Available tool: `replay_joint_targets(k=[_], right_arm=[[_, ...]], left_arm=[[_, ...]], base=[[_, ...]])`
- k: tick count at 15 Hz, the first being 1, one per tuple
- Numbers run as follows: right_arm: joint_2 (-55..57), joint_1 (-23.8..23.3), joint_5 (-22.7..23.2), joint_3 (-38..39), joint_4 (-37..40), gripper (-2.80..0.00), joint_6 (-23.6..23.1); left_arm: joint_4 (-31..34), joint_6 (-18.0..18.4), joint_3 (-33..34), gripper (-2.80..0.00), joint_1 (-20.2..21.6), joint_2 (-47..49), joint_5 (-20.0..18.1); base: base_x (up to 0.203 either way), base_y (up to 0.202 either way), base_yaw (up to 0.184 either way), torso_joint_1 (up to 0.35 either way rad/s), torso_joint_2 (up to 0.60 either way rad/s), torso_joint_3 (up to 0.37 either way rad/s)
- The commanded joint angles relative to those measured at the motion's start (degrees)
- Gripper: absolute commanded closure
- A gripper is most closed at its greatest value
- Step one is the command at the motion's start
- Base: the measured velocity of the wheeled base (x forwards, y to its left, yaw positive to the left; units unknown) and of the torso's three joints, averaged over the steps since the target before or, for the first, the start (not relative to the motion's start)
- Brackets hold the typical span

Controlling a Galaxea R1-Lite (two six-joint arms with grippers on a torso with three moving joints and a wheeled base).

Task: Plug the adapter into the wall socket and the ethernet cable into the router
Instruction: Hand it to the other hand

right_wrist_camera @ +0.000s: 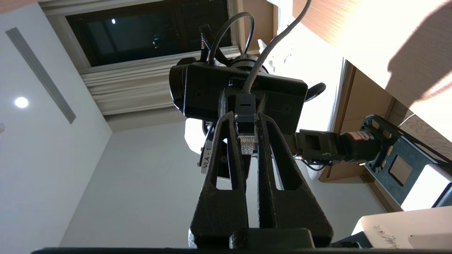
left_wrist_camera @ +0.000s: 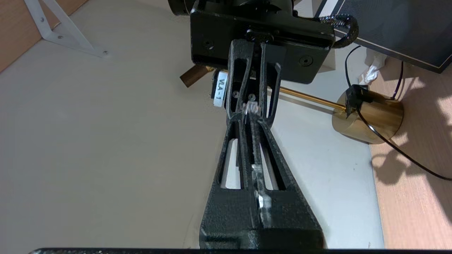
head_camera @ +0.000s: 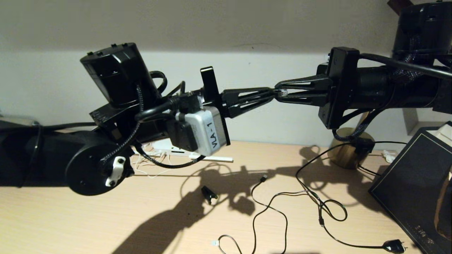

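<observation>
Only the plug's clear tip pokes past my left gripper's fingers, so my right gripper will hold the plug while my left gripper retakes the boot [right_wrist_camera: 246,127] farther back.
Both arms are raised above the desk and their grippers meet tip to tip. The ethernet cable's clear clip plug [head_camera: 281,93] sits between them. My left gripper [left_wrist_camera: 251,114] is shut on the plug's black boot, and the clear tip [left_wrist_camera: 251,108] pokes past its fingertips. My right gripper [right_wrist_camera: 246,119] closes on the same plug [right_wrist_camera: 247,143] from the other side, its fingers against the plug's sides; the gold contacts face its camera. The black cable [right_wrist_camera: 268,46] runs away from the boot. The white router [head_camera: 166,146] lies behind the left arm, mostly hidden. The adapter and wall socket are out of view.
A brass lamp base [head_camera: 349,152] stands at the back right; its black cord with inline switch [head_camera: 321,221] loops over the desk to a plug [head_camera: 393,246]. A thin black USB cable [head_camera: 263,178], a small black clip [head_camera: 209,194] and a large dark board [head_camera: 413,180] are also there.
</observation>
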Motion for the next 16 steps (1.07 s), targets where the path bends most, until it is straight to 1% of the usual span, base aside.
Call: replay_joint_targets(k=[1, 14, 15, 16], right_arm=[[-0.3, 0.0, 0.4, 0.0, -0.1, 0.00, 0.5], [-1.1, 0.1, 0.4, 0.9, -0.1, 0.00, 0.4], [-1.1, 0.0, 0.4, 0.9, -0.1, 0.00, 0.4], [-1.1, 0.0, 0.4, 0.9, -0.1, 0.00, 0.4]], left_arm=[[-0.3, 0.3, -0.2, -2.80, 0.3, 0.0, -0.3], [-0.3, -0.1, -1.3, -2.80, 0.9, 1.2, -0.3], [-0.3, -0.1, -1.5, 0.00, 0.9, 1.2, -0.3], [-0.3, -0.1, -1.5, 0.00, 0.9, 1.2, -0.3]], base=[[0.000, 0.000, 0.000, 0.000, 0.00, 0.000], [0.000, 0.000, 0.000, 0.000, 0.00, 0.000], [0.000, 0.000, 0.000, 0.000, 0.00, 0.000], [0.000, 0.000, 0.000, 0.000, 0.00, 0.000]])
